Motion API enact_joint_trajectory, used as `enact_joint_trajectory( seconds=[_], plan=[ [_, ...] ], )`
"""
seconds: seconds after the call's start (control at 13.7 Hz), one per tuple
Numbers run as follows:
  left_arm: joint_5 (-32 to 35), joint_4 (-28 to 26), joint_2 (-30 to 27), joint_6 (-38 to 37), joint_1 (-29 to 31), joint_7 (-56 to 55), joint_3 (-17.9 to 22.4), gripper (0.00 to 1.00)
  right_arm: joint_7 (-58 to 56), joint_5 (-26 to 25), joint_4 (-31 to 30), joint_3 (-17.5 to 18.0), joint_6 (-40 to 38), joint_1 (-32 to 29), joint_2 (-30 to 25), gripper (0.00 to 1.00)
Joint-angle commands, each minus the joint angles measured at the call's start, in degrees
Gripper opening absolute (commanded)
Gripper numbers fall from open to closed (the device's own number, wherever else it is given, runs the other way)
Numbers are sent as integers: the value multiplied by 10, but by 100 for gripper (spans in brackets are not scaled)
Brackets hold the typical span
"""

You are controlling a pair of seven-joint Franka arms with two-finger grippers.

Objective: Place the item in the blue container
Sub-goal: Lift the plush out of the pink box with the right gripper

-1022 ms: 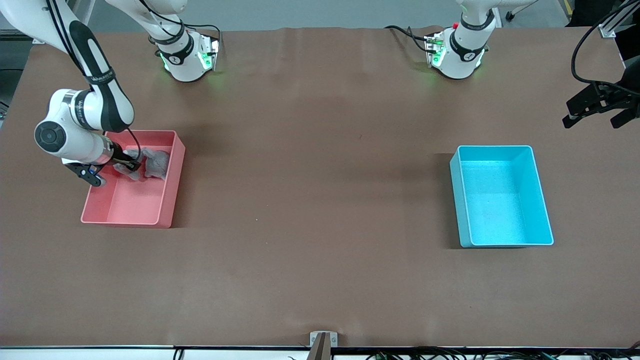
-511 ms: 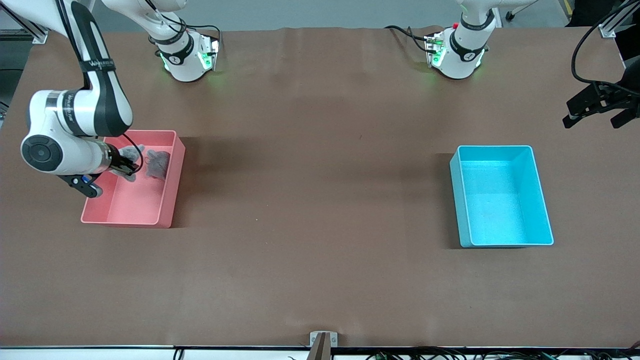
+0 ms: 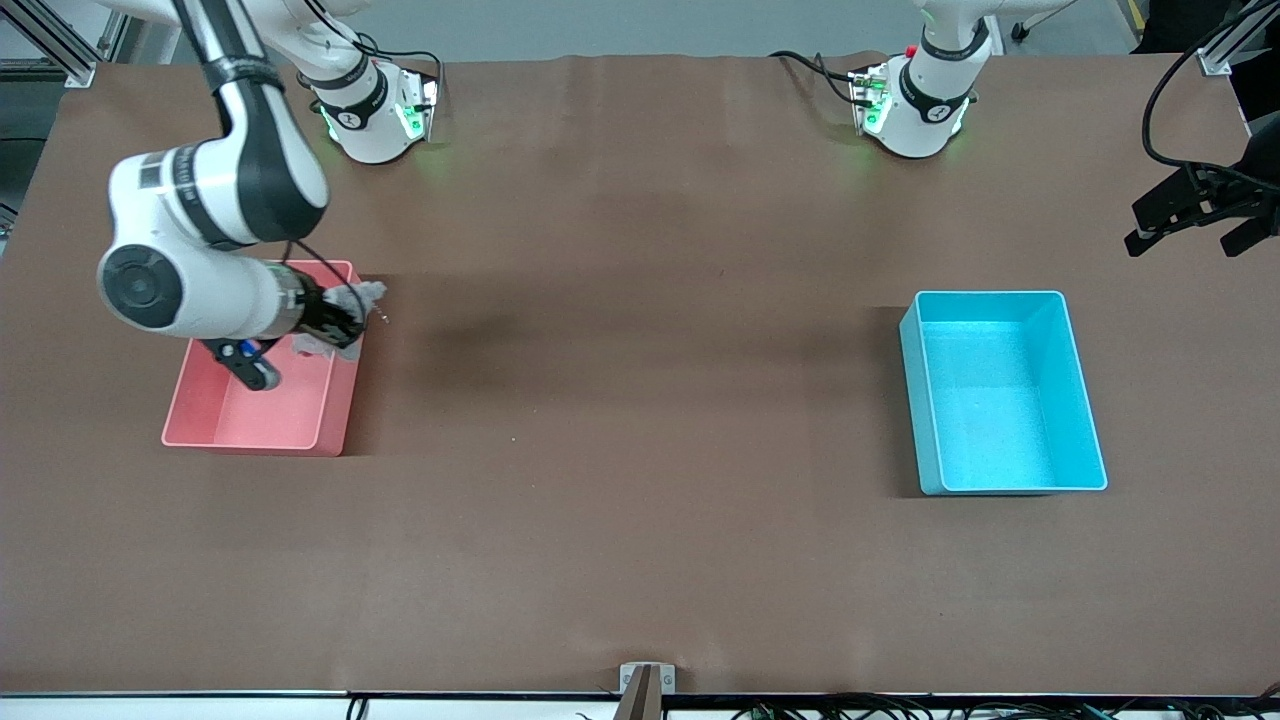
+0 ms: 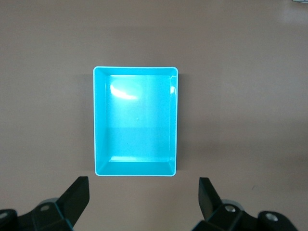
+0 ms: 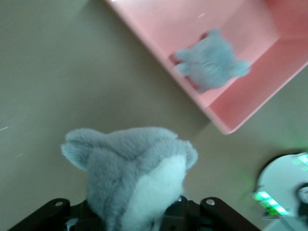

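Note:
The robot's right gripper needs to release the item, now held over the pink bin's wall, on the brown table, midway (image 3: pixel 673 390) between the pink bin and blue container.
My right gripper (image 3: pixel 338 318) is shut on the item, a grey and white plush toy (image 3: pixel 362 294), and holds it in the air over the pink bin's wall that faces the table's middle. In the right wrist view the plush (image 5: pixel 130 168) fills the space between the jaws and hides the fingertips of that gripper (image 5: pixel 139 214). The blue container (image 3: pixel 990 420) stands empty at the left arm's end of the table. My left gripper (image 3: pixel 1190 215) waits open above the table beside it. From the left wrist, the container (image 4: pixel 98 120) shows past the spread gripper (image 4: pixel 143 202).
The pink bin (image 3: pixel 250 420) sits at the right arm's end of the table. A second grey plush (image 5: pixel 211 67) lies in it. Both arm bases (image 3: pixel 375 110) (image 3: pixel 915 100) stand along the table's farthest edge. Brown table (image 3: pixel 640 400) stretches between the two bins.
My right gripper has risen out of the pink bin with the plush and shifted toward the table's middle, over the bin's wall. The left arm has not moved.

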Motion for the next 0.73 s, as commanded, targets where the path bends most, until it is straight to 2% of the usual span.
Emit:
enact_joint_trajectory(
  seconds=[0.0, 0.15, 0.29, 0.37, 0.58, 0.66],
  plan=[
    [-2, 0, -6, -2, 4, 10, -1, 100, 125, 16, 6, -5, 69, 76, 5, 1],
    [-2, 0, -6, -2, 3, 10, -1, 100, 228, 16, 9, -5, 145, 142, 38, 1],
    [-3, -1, -7, -5, 3, 5, -1, 100, 317, 15, 38, -5, 213, 202, 102, 1],
    [-3, -1, -7, -7, 4, 8, -1, 100, 357, 15, 69, -5, 230, 221, 138, 1],
    [-3, -2, -4, -7, 6, 2, 4, 100, 479, 7, 221, -5, 238, 279, 280, 1],
    [-2, -4, -2, -7, 8, 2, 4, 100, 508, 6, 254, -6, 239, 289, 310, 1]
  ],
)
